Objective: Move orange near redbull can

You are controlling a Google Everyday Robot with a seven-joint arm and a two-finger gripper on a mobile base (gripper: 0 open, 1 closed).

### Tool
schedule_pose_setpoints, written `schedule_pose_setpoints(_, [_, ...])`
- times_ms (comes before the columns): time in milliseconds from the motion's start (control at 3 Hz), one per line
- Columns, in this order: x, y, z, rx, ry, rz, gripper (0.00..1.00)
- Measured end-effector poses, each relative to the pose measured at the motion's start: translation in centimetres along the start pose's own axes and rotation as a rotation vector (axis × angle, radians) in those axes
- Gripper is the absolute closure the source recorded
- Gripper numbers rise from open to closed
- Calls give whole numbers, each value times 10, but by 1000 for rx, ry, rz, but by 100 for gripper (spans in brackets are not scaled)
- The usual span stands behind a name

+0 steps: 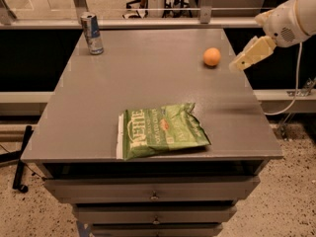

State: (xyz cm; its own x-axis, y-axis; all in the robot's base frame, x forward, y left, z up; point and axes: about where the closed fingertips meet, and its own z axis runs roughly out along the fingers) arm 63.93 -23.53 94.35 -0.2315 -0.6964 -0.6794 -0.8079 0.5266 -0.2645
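My gripper will close around the orange's middle (212, 57) next, because the orange has to move near the redbull can.
The orange (212, 57) lies on the grey table (148, 83) at the far right. The redbull can (92, 33) stands upright at the table's far left corner, well apart from the orange. My gripper (245, 58) hangs at the table's right edge, just right of the orange and not touching it, on a white arm (291, 16) that comes in from the upper right.
A green chip bag (160, 131) lies flat near the table's front edge. Drawers (153, 196) sit below the tabletop. A rail with posts (148, 21) runs behind the table. A cable (291, 88) hangs at the right.
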Motion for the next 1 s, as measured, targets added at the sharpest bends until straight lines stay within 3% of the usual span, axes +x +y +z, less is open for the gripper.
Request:
schedule_pose_setpoints(333, [-1,-25,44,-16,-153,82,0])
schedule_pose_setpoints(1000, [4,-49,111,-33,-301,154,0])
